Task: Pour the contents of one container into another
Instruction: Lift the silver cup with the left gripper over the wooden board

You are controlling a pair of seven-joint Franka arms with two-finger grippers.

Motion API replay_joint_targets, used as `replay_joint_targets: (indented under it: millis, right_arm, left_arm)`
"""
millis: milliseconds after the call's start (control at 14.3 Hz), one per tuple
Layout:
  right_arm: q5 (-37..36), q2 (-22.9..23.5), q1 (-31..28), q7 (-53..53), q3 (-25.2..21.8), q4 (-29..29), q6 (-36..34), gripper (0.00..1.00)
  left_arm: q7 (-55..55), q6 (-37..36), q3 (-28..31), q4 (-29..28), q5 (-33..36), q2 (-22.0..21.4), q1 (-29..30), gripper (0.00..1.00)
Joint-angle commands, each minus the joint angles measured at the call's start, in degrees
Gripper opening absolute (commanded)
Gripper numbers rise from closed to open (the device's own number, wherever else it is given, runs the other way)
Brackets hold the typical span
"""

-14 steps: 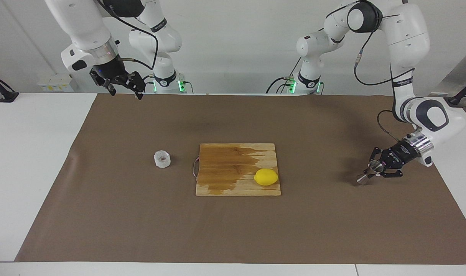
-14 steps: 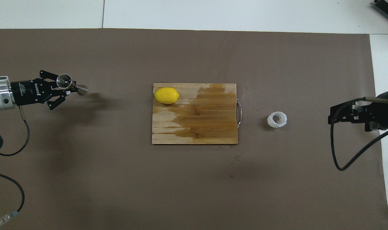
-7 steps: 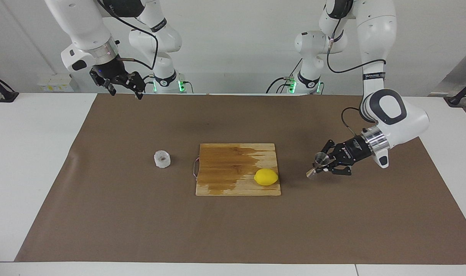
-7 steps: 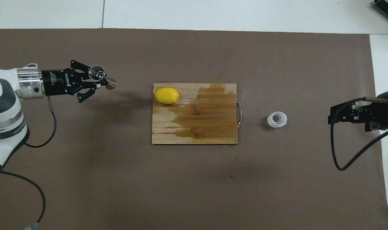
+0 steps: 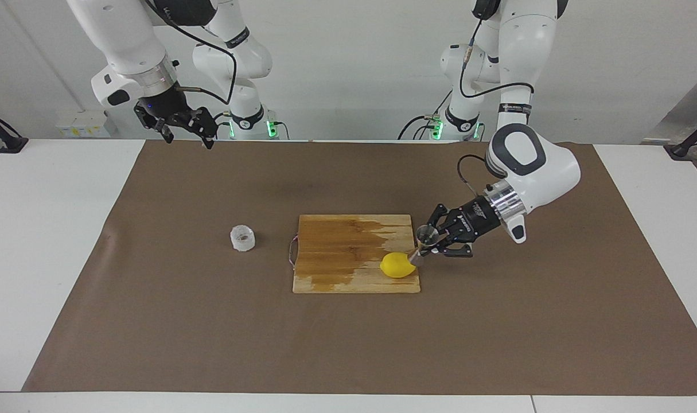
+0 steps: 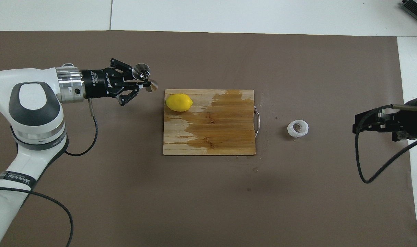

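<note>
Next, my left gripper lets go of the steel jigger on the dark wet stain (image 6: 209, 122) near the middle of the cutting board.
The steel jigger (image 5: 421, 243) is tilted in my left gripper (image 5: 432, 240), which is shut on its waist and holds it in the air. In the overhead view the jigger (image 6: 145, 78) and left gripper (image 6: 139, 81) are over the mat, just off the board's corner by the lemon. The translucent white ridged cup (image 5: 242, 237) stands on the mat beside the board's handle, toward the right arm's end; it also shows in the overhead view (image 6: 298, 128). My right gripper (image 5: 183, 129) waits, open and empty, up over the mat's edge at its own end (image 6: 361, 125).
A wooden cutting board (image 5: 342, 246) with a dark wet stain lies mid-table on the brown mat (image 5: 497, 327). A yellow lemon (image 5: 395, 265) rests on the board's corner toward the left arm's end (image 6: 179, 102). A wire handle (image 6: 257, 121) faces the cup.
My left arm has carried the jigger from its end of the table toward the board, now close beside the lemon. The right arm and the cup have not moved.
</note>
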Motion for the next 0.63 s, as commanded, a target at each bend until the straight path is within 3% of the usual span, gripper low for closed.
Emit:
replay_joint_targets:
  millis: [0, 210, 560]
  right_arm:
    - [1.6, -0.1, -0.9, -1.3, 0.3, 0.4, 0.1, 1.0]
    - [1.6, -0.1, -0.9, -1.3, 0.3, 0.4, 0.1, 1.0]
    - [1.6, -0.1, -0.9, -1.3, 0.3, 0.4, 0.1, 1.0]
  left_arm:
    - [-0.4, 7.4, 0.8, -4.2, -4.4, -2.4, -5.7, 0.0]
    - [-0.3, 15.4, 0.8, -5.0, -10.7, -1.9, -11.8, 0.0]
    - [7.8, 19.1, 0.8, -8.6, -24.5, -2.5, -14.1, 0.0]
